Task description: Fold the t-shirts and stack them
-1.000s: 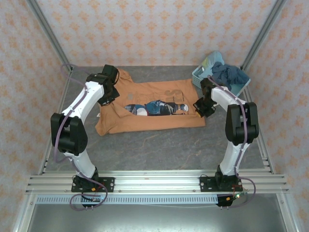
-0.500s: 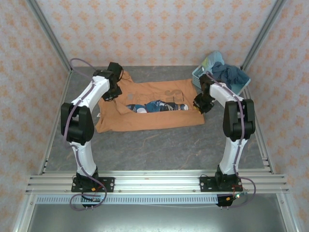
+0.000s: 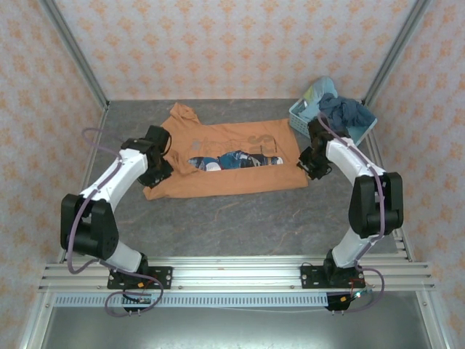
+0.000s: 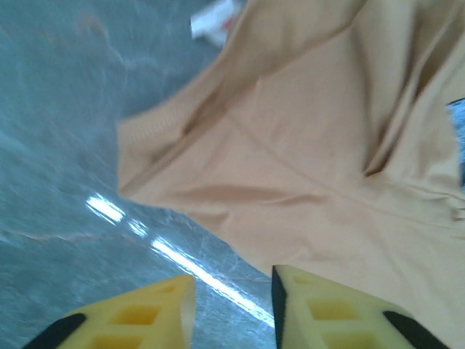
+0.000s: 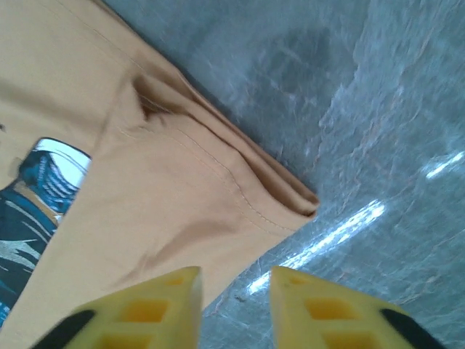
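The t-shirt's near edge lies far from me, so my right gripper and my left gripper should draw the t-shirt closer by its folded strip (image 3: 289, 177) before folding.
An orange-tan t-shirt (image 3: 232, 166) lies spread on the grey table, its blue-and-dark chest print (image 3: 234, 161) facing up. My left gripper (image 3: 155, 174) hovers at the shirt's left near edge, open. In the left wrist view, the left gripper (image 4: 232, 309) has bare table between its yellow fingers (image 4: 341, 313), and the orange cloth (image 4: 312, 182) is just beyond them. My right gripper (image 3: 309, 166) is open over the shirt's right near corner. In the right wrist view, the right gripper (image 5: 236, 309) straddles the hem of the folded corner (image 5: 218, 196). Dusty blue shirts (image 3: 346, 112) lie bunched in the basket.
A light-blue lattice basket (image 3: 302, 114) stands at the back right, close behind my right arm. Metal frame posts run along both sides of the table (image 3: 240, 225). A small white tag (image 4: 214, 18) lies by the shirt's left edge.
My left gripper has come back from the shirt's far-left sleeve to its left near edge, uncovering that sleeve. The right gripper has shifted slightly nearer, toward the right near corner.
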### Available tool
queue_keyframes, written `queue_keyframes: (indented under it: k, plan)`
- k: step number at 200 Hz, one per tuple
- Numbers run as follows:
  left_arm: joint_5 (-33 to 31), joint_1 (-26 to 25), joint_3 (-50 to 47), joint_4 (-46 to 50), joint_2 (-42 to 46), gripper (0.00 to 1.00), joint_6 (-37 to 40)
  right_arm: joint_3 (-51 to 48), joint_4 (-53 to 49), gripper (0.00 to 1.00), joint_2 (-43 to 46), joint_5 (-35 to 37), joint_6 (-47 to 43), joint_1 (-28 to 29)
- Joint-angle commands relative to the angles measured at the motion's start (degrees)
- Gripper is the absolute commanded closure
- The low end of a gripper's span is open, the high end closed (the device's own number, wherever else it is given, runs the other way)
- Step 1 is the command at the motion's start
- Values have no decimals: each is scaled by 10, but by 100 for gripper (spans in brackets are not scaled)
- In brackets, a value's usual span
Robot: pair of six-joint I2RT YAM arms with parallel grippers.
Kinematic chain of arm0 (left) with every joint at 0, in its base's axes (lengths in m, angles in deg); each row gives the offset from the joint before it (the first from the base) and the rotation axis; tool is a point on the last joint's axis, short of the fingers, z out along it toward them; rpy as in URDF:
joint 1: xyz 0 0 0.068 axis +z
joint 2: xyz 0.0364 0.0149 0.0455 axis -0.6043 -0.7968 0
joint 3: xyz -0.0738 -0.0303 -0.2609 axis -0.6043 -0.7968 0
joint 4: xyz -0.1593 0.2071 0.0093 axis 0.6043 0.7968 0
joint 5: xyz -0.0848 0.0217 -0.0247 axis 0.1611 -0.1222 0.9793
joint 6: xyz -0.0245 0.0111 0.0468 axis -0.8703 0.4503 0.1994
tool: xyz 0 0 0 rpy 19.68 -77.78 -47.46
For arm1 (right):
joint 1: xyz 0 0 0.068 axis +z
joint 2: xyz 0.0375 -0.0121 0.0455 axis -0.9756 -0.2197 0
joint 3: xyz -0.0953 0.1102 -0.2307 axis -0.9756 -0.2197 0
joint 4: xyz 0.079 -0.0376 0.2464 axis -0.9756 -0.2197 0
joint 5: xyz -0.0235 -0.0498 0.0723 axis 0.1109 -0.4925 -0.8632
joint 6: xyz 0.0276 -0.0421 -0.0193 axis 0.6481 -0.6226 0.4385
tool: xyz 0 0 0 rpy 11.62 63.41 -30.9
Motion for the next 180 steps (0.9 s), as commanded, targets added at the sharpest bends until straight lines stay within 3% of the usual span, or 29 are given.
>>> queue_keyframes:
  k: [1, 59, 131, 148, 180]
  plan:
    - [42, 18, -36, -79, -30, 74, -58, -25, 65, 77, -23, -40, 20, 4]
    - [-12, 52, -63, -80, -101, 82, -52, -11, 32, 87, -109, 27, 15, 7]
    - [-28, 52, -201, -46, 27, 81, -41, -186, 3, 83, 36, 8, 20, 22]
    - [-25, 52, -198, -25, 75, 76, -38, -191, -8, 79, 78, 4, 22, 31]
    - [6, 42, -160, -30, 165, 55, -50, -153, -22, 64, 149, 22, 4, 43]
